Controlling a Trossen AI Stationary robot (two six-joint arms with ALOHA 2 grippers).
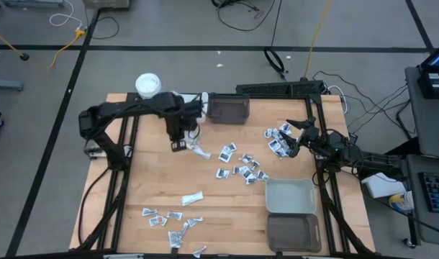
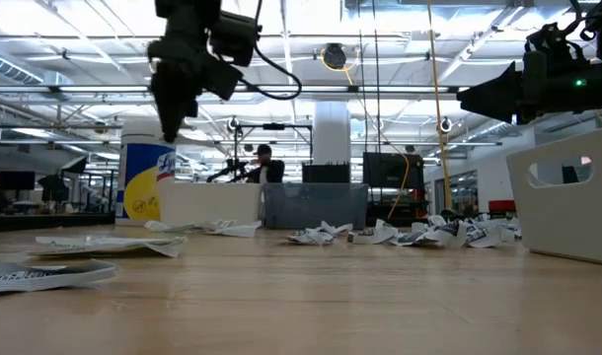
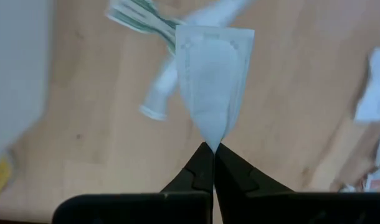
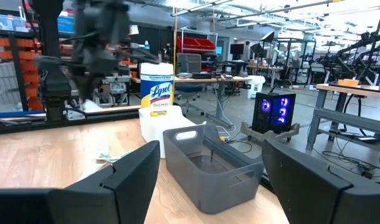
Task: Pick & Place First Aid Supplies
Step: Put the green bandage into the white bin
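My left gripper is going to release the white packet inside the white bin (image 1: 191, 107), next to the dark bin at the white bin's far edge.
The first aid supplies are small white and silvery packets. They lie flat in a band across the table's middle (image 1: 241, 167), in a cluster near the right far side (image 1: 277, 140) and in another at the near left (image 1: 169, 218). My left gripper (image 1: 178, 143) hovers above the table's far middle, shut on one white packet (image 3: 212, 74). Below it, an elongated white sachet (image 3: 171, 78) and a green-printed packet (image 3: 137, 15) lie on the wood. My right gripper (image 4: 212, 180) is open and empty beside the right cluster, its fingers wide apart. My left gripper pinches the white packet by its narrowed end (image 3: 210, 138) between its two fingertips (image 3: 199, 165). The fingers point down from above. The packet is lifted clear of the table and fans out wider beyond the fingertips.
A dark bin (image 1: 228, 108) and a white bin (image 4: 154, 127) stand at the far edge, with a white wipes canister (image 1: 147, 85) beside them. A light grey bin (image 1: 290, 196) and a dark bin (image 1: 293, 232) sit at the near right. Bare wood (image 1: 155, 176) lies between the clusters.
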